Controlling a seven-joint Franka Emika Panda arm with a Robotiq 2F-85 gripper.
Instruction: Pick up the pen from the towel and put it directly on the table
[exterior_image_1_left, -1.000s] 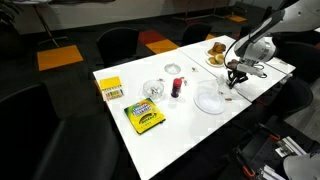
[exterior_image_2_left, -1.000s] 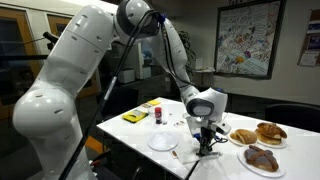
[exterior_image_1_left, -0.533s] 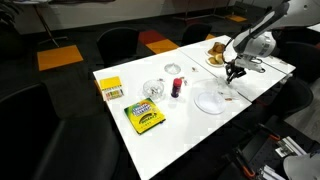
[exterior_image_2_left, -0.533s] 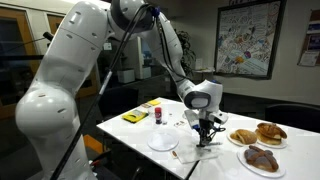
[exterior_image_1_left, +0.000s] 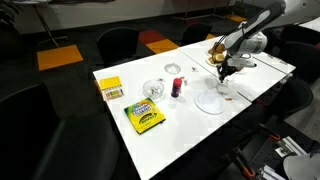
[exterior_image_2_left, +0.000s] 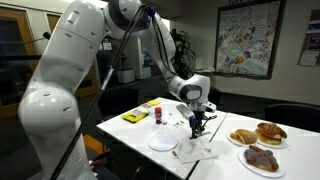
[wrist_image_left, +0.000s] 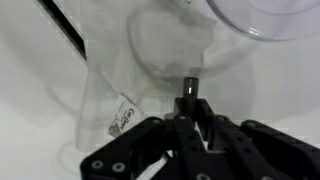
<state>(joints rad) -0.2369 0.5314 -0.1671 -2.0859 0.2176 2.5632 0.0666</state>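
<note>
Next, my gripper lets go of the pen on the bare white table (exterior_image_1_left: 208, 86), in the space between the towel and the clear round plate.
My gripper (exterior_image_1_left: 222, 70) (exterior_image_2_left: 196, 124) is shut on the pen (wrist_image_left: 188, 86), a short dark stick whose tip sticks out between the fingers (wrist_image_left: 190, 108) in the wrist view. It hangs in the air above the white table (exterior_image_1_left: 180, 135) (exterior_image_2_left: 130, 135). The white towel (exterior_image_2_left: 196, 151) (wrist_image_left: 150, 55) lies flat below and slightly off to the side, near the table edge, with a printed label (wrist_image_left: 122, 117) on it. The pen is too small to make out in both exterior views.
A clear round plate (exterior_image_1_left: 209, 99) (exterior_image_2_left: 163, 143) (wrist_image_left: 270, 15) lies right beside the towel. A small red bottle (exterior_image_1_left: 177, 87) (exterior_image_2_left: 158, 115), a yellow crayon box (exterior_image_1_left: 144, 117) (exterior_image_2_left: 135, 117) and a glass bowl (exterior_image_1_left: 153, 90) stand further along. Plates of pastries (exterior_image_2_left: 258, 133) (exterior_image_1_left: 215, 50) sit near the gripper.
The gripper has risen from the towel with the pen in it and moved sideways toward the plate and the middle of the table.
</note>
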